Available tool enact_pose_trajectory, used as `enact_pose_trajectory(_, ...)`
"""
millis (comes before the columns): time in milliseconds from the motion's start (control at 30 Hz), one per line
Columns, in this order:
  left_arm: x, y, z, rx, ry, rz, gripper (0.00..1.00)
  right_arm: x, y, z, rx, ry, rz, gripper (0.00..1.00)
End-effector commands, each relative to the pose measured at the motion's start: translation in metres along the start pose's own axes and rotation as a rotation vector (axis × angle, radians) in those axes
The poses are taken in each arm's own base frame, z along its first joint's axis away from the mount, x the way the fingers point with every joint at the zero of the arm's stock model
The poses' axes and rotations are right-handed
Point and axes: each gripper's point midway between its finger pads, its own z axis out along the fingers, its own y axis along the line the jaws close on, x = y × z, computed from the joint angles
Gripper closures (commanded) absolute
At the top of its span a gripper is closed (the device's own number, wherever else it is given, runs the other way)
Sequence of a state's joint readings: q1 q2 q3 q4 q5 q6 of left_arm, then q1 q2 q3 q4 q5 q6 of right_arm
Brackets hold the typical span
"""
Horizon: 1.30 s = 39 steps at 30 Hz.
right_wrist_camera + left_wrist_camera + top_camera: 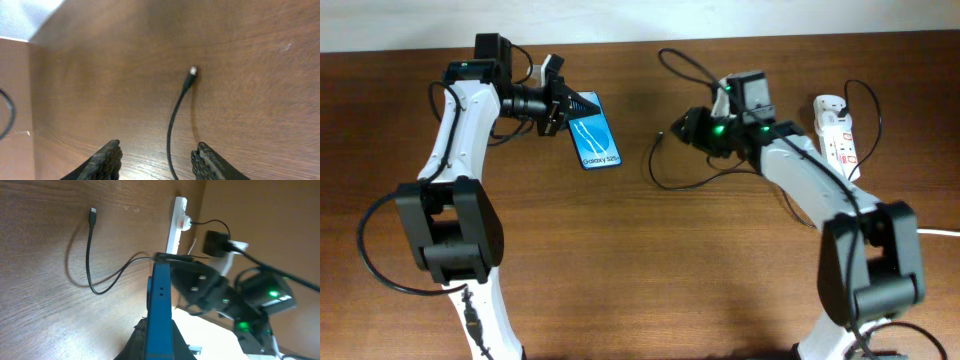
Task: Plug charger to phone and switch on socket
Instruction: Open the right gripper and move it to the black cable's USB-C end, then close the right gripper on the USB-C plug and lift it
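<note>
The charger has a cable (654,146) (180,99) and a plug with a metal tip. Next, my right gripper grabs that cable just behind the plug, leaving the metal tip free.
My left gripper (582,108) is shut on the phone (597,138), holding its top end so it tilts above the table with the blue screen showing. In the left wrist view the phone's blue edge (160,300) stands between the dark fingers of the left gripper (157,322). The charger (657,172) lies loose on the wood, its plug tip (193,71) free. My right gripper (157,157) is open low over it, and the thin black cable (171,125) runs between the fingers, untouched. The socket (837,135) lies at the far right.
The socket's thick white lead (940,232) runs off the right edge. A white plug is plugged into the socket (176,222). The right arm (240,300) with green lights fills the space beyond the phone. Bare wood lies between both arms.
</note>
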<state>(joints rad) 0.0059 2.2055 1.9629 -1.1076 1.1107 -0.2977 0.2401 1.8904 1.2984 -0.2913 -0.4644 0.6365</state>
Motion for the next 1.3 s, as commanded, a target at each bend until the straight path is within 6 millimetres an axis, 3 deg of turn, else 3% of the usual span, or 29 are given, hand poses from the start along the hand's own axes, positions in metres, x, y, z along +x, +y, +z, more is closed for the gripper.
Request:
enact_pose_trajectory(0,0.001,-0.010,0.000,0.045,0.011,0.010,1.00,0.005,0.007,0.011,-0.003,0.016,-0.037,0.53)
enact_pose_trajectory(167,0.001,-0.010,0.000,0.044,0.011,0.007,1.00,0.010,0.004,0.023,0.056,-0.006,-0.062,0.69)
enact_pose_trajectory(467,0.001,-0.009,0.000,0.044,0.012,0.005,1.00,0.028,-0.015,0.065,0.047,0.059,0.052,0.68)
enact_pose_trajectory(767,0.002,-0.010,0.001,0.043,0.015,0.005,1.00,0.034,-0.027,0.081,0.058,0.068,0.121,0.68)
enact_pose_trajectory(1067,0.002,-0.010,0.001,0.043,0.015,0.005,1.00,0.039,-0.020,0.099,0.031,0.056,0.178,0.68)
enact_pose_trajectory(1267,0.002,-0.010,0.002,0.042,0.018,0.007,1.00,0.040,-0.026,0.106,0.042,0.050,0.211,0.68)
